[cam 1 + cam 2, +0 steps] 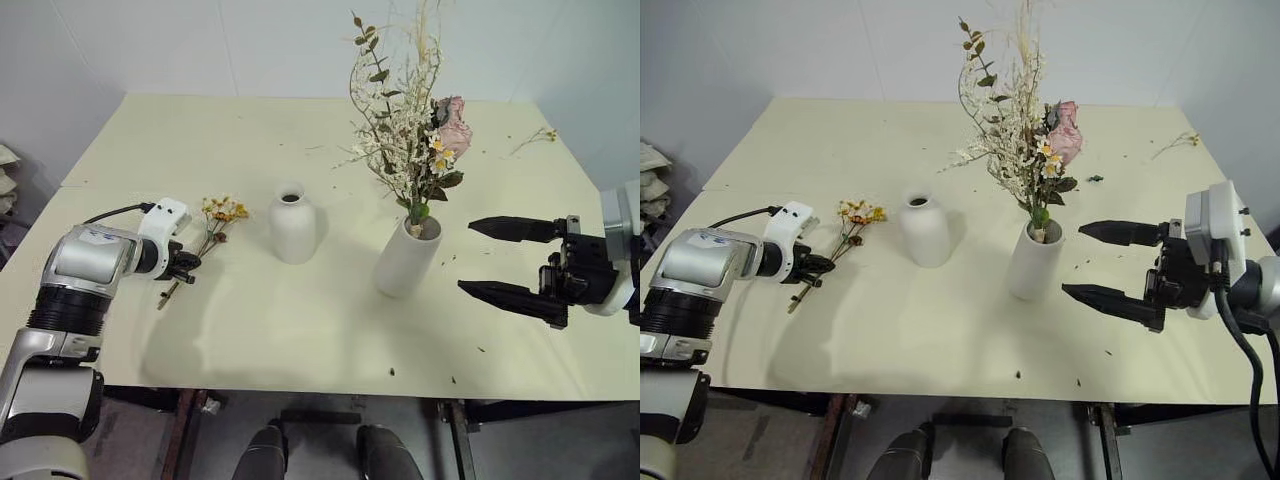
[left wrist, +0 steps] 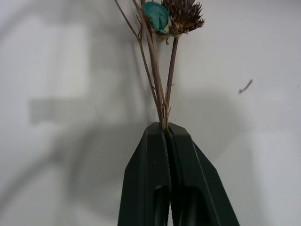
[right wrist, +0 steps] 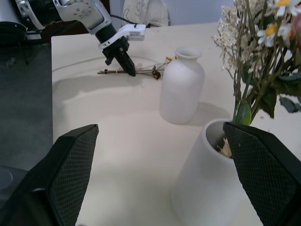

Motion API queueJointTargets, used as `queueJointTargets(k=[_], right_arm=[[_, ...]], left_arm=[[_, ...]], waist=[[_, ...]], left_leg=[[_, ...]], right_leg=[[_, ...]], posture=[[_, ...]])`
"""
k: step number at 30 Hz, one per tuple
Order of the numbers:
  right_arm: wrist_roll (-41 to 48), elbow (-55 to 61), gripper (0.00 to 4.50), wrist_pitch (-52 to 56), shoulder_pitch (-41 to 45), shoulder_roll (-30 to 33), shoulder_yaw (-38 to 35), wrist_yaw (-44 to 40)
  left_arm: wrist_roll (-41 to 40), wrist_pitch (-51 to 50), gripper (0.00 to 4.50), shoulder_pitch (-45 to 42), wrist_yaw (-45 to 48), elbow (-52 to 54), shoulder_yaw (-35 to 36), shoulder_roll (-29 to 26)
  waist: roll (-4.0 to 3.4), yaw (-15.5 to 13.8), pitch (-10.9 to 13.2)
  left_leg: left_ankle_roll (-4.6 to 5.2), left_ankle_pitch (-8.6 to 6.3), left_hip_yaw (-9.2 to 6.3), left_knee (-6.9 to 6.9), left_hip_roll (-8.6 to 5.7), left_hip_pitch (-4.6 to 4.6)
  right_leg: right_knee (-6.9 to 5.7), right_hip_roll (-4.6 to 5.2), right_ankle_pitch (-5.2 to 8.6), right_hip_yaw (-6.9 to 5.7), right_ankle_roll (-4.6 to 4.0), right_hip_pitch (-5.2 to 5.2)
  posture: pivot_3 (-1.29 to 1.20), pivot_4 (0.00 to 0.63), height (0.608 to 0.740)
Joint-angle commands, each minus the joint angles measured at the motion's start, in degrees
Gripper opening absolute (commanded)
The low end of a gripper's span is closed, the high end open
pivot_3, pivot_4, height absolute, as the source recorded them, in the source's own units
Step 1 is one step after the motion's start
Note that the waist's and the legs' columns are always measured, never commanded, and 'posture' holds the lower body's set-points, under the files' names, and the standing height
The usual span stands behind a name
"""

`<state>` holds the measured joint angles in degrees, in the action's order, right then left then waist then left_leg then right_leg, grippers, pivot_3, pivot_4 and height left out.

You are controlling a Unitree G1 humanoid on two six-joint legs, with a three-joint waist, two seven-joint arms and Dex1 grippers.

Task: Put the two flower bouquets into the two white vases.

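Next, I release the small yellow-orange bouquet from my left gripper in the opening of the short round white vase [image 1: 291,197].
The small bouquet of yellow-orange flowers [image 1: 218,215] lies flat on the table, left of the short round white vase [image 1: 293,225]. My left gripper [image 1: 188,263] is down at the bouquet's stem ends, shut on the thin stems [image 2: 162,101]. The tall cylindrical white vase [image 1: 408,257] stands right of centre. It stands upright and holds the large bouquet [image 1: 410,130] of pink roses, white sprigs and grasses. My right gripper [image 1: 466,256] hovers just right of that vase, open and holding nothing.
The cream table [image 1: 300,340] carries a loose twig [image 1: 535,140] at the far right and small plant scraps near the front edge [image 1: 391,372]. White walls close the back and sides.
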<state>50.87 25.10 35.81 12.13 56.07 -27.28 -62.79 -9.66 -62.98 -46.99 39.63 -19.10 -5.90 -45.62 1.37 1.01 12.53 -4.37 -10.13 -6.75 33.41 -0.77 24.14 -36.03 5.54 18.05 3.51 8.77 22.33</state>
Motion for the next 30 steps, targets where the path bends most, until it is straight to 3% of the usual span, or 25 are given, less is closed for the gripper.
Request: queueJointTargets(k=[1, 4, 9, 16, 20, 30], right_arm=[[-1.11, -0.99, 4.50, -2.29, 1.19, -0.35, 0.33, 0.34], [-3.06, -3.36, 4.50, -3.84, 2.50, -0.51, 1.35, 0.34], [-4.81, -5.67, 4.50, -5.22, 3.66, -1.20, 2.19, 0.90], [-6.68, -6.79, 4.50, -6.41, 5.62, -3.87, 4.77, 3.10], [-6.91, -6.29, 4.50, -6.58, 5.41, -4.49, 5.08, 3.80], [-6.60, -3.74, 4.50, -6.55, 3.63, -5.51, 4.26, 7.02]], left_arm=[[-2.15, 5.95, 0.04, -1.72, -2.40, -0.46, 6.88, 2.99], [-8.08, 16.87, 0.04, -2.72, -3.47, 0.82, 17.55, 8.08], [-18.33, 27.05, 0.04, -1.73, 2.37, 9.93, 25.73, 13.34], [-21.33, 39.30, 0.04, -3.03, 4.26, 13.40, 25.92, 17.85], [-23.42, 39.99, 0.04, -4.93, 5.13, 13.41, 24.74, 20.05], [-24.95, 51.06, 0.04, -10.20, 7.95, 0.25, 23.29, 31.25]], waist=[[0.02, -0.32, 0.01], [0.10, -0.58, 0.05], [0.11, -0.74, 0.04], [0.10, -0.79, 0.04], [0.11, -0.80, 0.04], [0.11, -0.78, 0.04]], left_leg=[[0.01, 0.01, 0.00, 0.04, 0.00, 0.03], [0.00, 0.01, 0.00, 0.16, 0.01, 0.09], [-0.02, 0.01, 0.02, 0.13, 0.03, 0.13], [-0.02, 0.00, 0.04, 0.19, 0.02, 0.10], [-0.02, 0.00, 0.04, 0.38, 0.00, 0.11], [0.01, 0.00, 0.03, 0.47, -0.03, 0.04]], right_leg=[[0.00, 0.00, -0.03, 0.00, 0.00, 0.01], [0.07, 0.00, -0.12, 0.00, 0.01, 0.00], [0.08, -0.01, -0.17, 0.01, 0.03, 0.04], [0.03, -0.03, -0.18, 0.02, 0.06, 0.02], [0.09, -0.03, -0.26, 0.02, 0.13, -0.11], [0.23, -0.03, -0.30, 0.02, 0.19, -0.29]], posture=[[0.00, 0.150, 0.740], [0.00, 0.150, 0.740], [0.00, 0.150, 0.740], [0.00, 0.150, 0.740], [0.00, 0.150, 0.740], [0.00, 0.150, 0.740]])
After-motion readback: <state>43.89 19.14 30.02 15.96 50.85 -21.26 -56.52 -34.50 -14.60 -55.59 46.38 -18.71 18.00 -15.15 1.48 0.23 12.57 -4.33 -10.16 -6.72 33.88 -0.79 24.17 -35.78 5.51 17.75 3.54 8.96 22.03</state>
